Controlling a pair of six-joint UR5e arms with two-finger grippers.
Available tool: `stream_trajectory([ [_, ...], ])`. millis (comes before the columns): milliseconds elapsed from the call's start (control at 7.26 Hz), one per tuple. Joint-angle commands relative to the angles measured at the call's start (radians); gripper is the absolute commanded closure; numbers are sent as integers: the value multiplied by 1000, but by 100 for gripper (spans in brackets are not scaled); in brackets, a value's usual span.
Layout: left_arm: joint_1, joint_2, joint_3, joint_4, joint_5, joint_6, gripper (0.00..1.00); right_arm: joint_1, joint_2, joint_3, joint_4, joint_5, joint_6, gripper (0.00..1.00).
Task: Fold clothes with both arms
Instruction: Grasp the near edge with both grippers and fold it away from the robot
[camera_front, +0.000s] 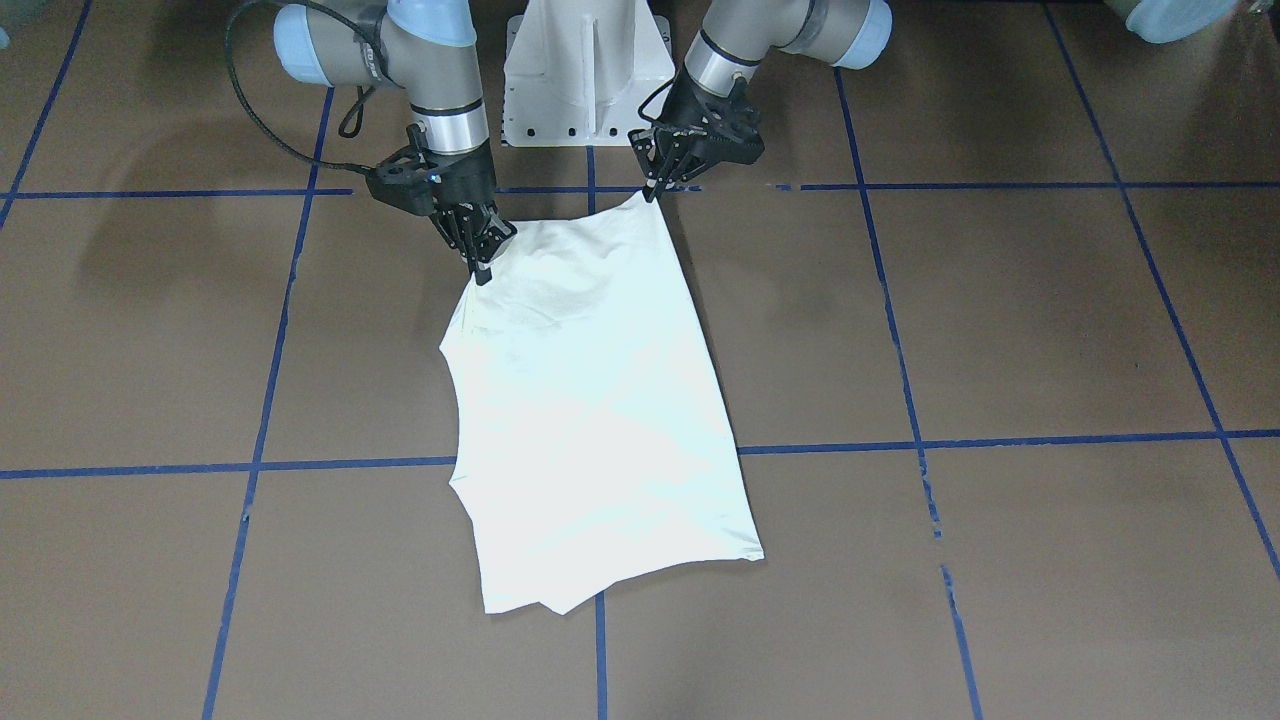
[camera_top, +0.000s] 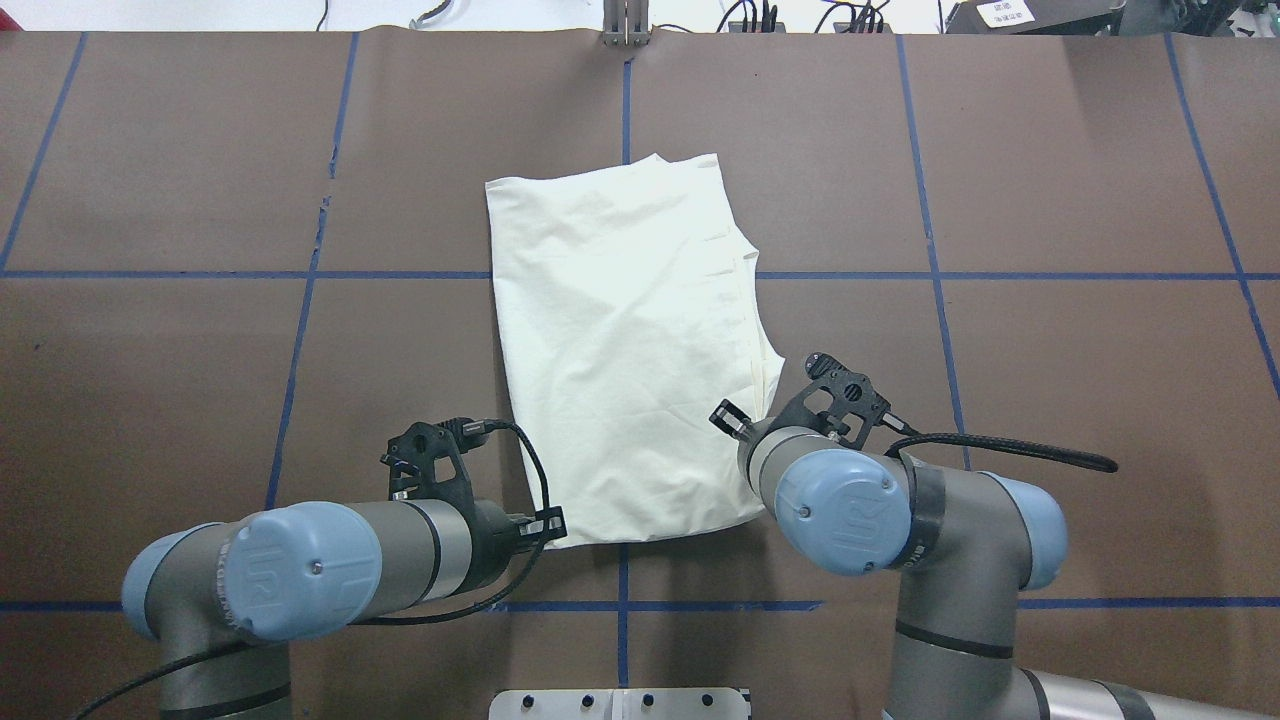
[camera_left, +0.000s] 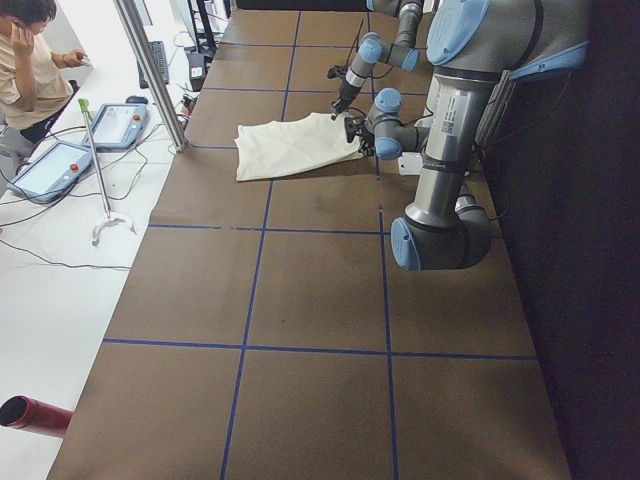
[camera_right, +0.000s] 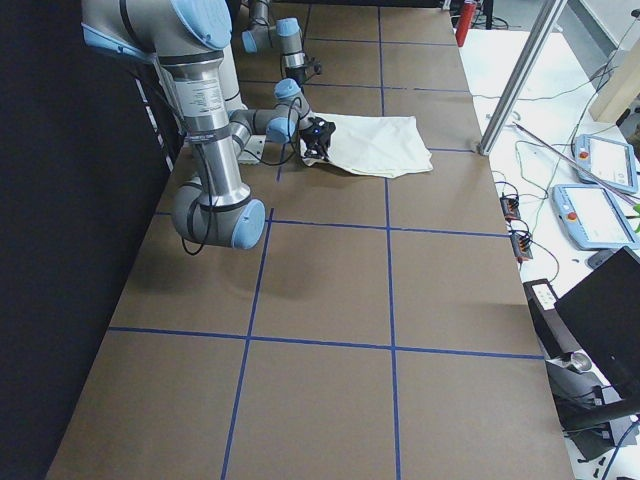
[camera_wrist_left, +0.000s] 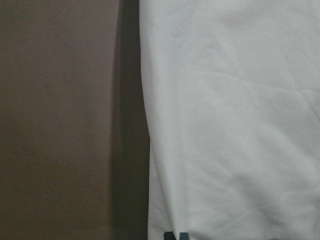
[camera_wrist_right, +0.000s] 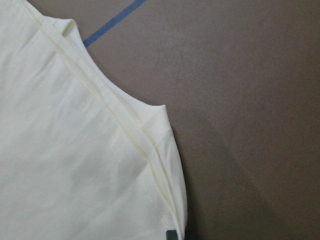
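Note:
My left gripper is going to let go of the cream shirt's near corner, which is slightly raised now, on the shirt's lower layer (camera_front: 687, 332), behind the blue tape line that crosses there.
The cream shirt (camera_front: 600, 400) lies folded lengthwise on the brown table, plain pale side up, with its print hidden. It also shows in the overhead view (camera_top: 630, 350). My left gripper (camera_front: 654, 192) is shut on the shirt's near corner and holds it slightly raised; it also shows in the overhead view (camera_top: 545, 528). My right gripper (camera_front: 483, 268) is shut on the shirt's opposite near edge by the layered seam (camera_wrist_right: 150, 145). Each wrist view shows the fabric (camera_wrist_left: 230, 125) running down to a dark fingertip at the bottom edge.
The white pedestal base (camera_front: 588, 80) stands just behind the shirt between the arms. Blue tape lines (camera_front: 850, 440) cross the table. An operator (camera_left: 30, 60) and teach pendants (camera_left: 115, 125) are beyond the far table edge. A red cylinder (camera_left: 35, 415) lies off the table's left end.

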Motion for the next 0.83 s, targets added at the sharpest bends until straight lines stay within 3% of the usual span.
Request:
stream_trajectory([
  [0,1,-8,-268,278,-23,-2,100,-33,-27,231,-176,5,20,100],
  [138,3,-14,-389,403,-49,-9,100,-80,-27,347,-276,10,67,100],
  [276,1,-49,-435,484,-54,-7,100,-111,-20,414,-342,10,81,100],
  [551,-15,-86,-392,499,-53,42,100,-104,3,352,-340,6,66,100],
  [689,-95,-107,-351,499,-57,136,100,-44,48,270,-329,12,54,100],
])
